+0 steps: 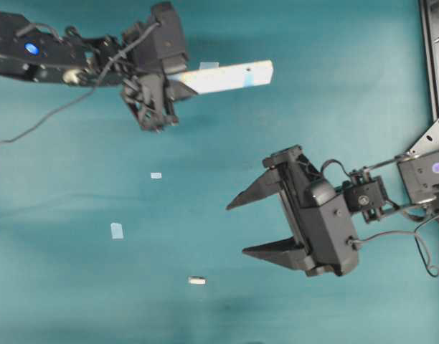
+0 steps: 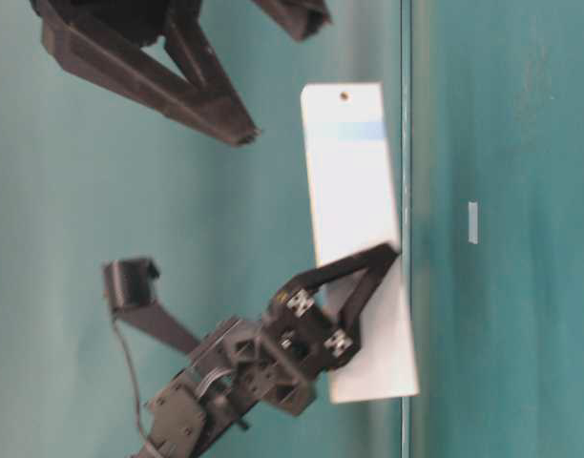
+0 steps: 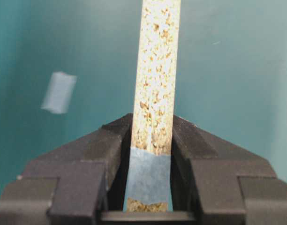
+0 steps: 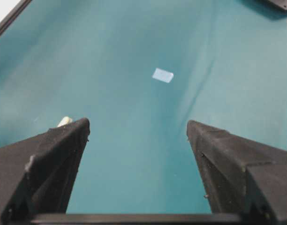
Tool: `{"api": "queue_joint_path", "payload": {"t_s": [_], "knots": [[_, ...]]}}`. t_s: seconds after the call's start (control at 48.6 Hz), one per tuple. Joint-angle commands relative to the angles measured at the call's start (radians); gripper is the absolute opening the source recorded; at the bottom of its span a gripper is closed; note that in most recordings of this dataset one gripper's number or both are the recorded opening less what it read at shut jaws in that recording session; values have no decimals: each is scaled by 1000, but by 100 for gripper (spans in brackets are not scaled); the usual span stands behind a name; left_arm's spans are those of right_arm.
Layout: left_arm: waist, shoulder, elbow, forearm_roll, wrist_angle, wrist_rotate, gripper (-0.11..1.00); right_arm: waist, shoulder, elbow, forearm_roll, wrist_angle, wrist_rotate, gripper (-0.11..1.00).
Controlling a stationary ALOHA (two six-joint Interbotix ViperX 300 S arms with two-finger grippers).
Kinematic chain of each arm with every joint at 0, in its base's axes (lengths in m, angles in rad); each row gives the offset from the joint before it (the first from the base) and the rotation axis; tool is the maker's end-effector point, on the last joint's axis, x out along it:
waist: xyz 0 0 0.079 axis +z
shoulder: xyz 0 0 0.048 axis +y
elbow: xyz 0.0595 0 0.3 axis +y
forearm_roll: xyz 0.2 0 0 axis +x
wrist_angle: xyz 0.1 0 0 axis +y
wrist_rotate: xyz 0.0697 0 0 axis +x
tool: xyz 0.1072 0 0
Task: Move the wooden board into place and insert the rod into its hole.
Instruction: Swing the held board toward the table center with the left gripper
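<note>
Next, I release the wooden board, which is held off the table now, from my left gripper on the teal table (image 1: 298, 174), under my right gripper's open fingertip.
The wooden board (image 1: 227, 77) is a pale strip held off the teal table by its left end, with my left gripper (image 1: 178, 81) shut on it. From the left wrist its speckled edge (image 3: 157, 79) runs up between the black fingers (image 3: 110, 140), with blue tape (image 3: 149, 173) wrapped on it at the grip. From table level a small dark hole (image 2: 344, 95) shows near the board's free end. The rod (image 1: 196, 280), a tiny pale peg, lies on the table. My right gripper (image 1: 237, 229) hovers open just right of and above it. The rod's tip (image 4: 64, 121) peeks past the right gripper's left finger.
Two light-blue tape squares, one small (image 1: 156, 175) and one larger (image 1: 117, 230), lie flat on the table left of centre. One tape square (image 4: 162, 75) shows ahead of the right gripper. A dark frame rail (image 1: 431, 57) runs along the right edge.
</note>
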Motion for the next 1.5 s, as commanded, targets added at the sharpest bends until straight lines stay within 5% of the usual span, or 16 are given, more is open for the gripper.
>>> {"api": "queue_joint_path", "payload": {"t_s": [0.0,0.309,0.865,1.482], "knots": [[-35,12,-44,-2,-17,-32,22,-2,-35,-26,-2,6,2,93],[-141,144,-175,-2,-46,-58,22,0,-67,-21,-2,37,2,93],[-198,373,-437,0,-52,-100,22,0,-123,-8,0,37,2,93],[-236,482,-549,3,-49,-98,22,0,-141,5,-2,37,2,93]]}}
